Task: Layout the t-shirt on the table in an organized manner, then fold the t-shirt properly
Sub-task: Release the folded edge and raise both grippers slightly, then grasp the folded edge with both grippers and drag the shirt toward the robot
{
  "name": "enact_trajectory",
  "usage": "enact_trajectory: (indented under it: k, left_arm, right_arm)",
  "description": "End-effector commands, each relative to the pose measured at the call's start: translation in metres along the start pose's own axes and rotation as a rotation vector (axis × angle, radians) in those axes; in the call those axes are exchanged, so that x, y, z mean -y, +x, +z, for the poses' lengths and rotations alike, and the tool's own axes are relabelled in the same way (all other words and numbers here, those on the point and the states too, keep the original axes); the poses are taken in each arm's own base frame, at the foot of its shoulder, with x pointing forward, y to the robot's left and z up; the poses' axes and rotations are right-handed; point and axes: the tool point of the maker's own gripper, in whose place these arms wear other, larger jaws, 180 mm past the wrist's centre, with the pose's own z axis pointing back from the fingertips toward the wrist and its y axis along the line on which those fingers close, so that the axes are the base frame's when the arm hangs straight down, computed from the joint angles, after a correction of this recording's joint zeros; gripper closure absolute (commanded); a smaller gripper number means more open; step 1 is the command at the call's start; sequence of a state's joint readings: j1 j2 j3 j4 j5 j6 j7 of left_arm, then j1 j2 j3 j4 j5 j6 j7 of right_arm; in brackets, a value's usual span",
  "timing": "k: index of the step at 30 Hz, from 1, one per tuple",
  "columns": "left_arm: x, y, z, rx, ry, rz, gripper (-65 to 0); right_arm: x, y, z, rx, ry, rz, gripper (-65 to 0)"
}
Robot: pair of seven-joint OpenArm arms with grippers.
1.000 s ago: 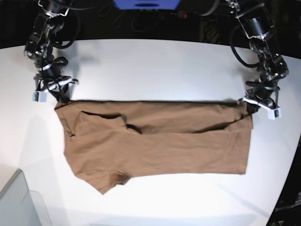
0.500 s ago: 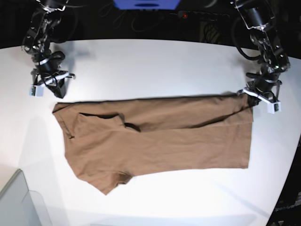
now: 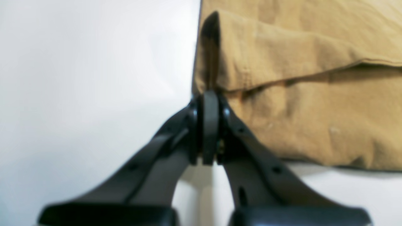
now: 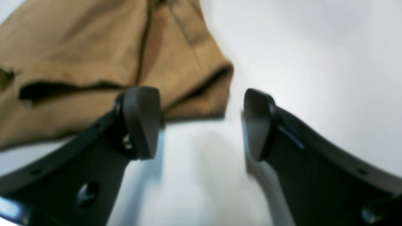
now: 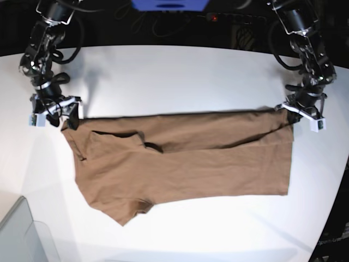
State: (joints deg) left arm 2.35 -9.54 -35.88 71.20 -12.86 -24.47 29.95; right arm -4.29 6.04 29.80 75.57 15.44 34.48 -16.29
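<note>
The t-shirt's corner lies loose below my open right gripper while my left gripper has the other corner, so next my right gripper pinches the loose corner point(image 4: 220, 101) before both pull.
The tan-brown t-shirt point(image 5: 185, 164) lies spread on the white table point(image 5: 174, 76), its upper part folded down over itself. My left gripper point(image 5: 292, 113) is at the shirt's upper right corner. In the left wrist view the gripper point(image 3: 209, 103) is shut on the shirt's point(image 3: 314, 110) edge. My right gripper point(image 5: 64, 115) is at the shirt's upper left corner. In the right wrist view it point(image 4: 201, 122) is open and empty above the table point(image 4: 314, 47). The shirt corner point(image 4: 78, 62) lies just beyond its left finger point(image 4: 141, 122).
A grey translucent bin corner point(image 5: 16, 234) sits at the table's front left. The table's curved edge runs along the back and right, with dark space and cables beyond. A small sleeve sticks out at the shirt's bottom left point(image 5: 133, 210).
The right gripper let go of the shirt's upper left corner, rose slightly and moved left beside that corner. The left gripper kept its hold and barely moved.
</note>
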Motion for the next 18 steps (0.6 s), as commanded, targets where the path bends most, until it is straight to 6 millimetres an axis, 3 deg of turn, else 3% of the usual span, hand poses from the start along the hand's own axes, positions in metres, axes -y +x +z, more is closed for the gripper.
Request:
enact_trajectory:
  k: [1,6,13,15,18]
  left_arm:
    - [-0.008,-0.014,0.001,-0.074,0.032,-0.028,-0.1]
    - [-0.006,-0.014,0.001,-0.073,0.030,-0.025,-0.1]
    - [-0.006,-0.014,0.000,-0.072,0.029,-0.024,-0.1]
    - [-0.006,-0.014,0.000,-0.073,0.030,-0.025,-0.1]
    - [-0.004,-0.009,-0.001,-0.063,0.026,-0.024,-0.1]
  right_arm:
    - [0.000,0.024,-0.002,0.071,0.011,0.011,-42.2]
    - [-0.001,0.032,-0.015,0.085,0.016,-0.011,-42.2]
    - [0.007,0.021,-0.025,0.051,0.011,-0.047,-41.8]
    - [0.007,0.020,-0.025,0.049,0.011,-0.048,-38.5]
    - [0.008,0.016,-0.024,0.039,0.010,-0.050,-28.5]
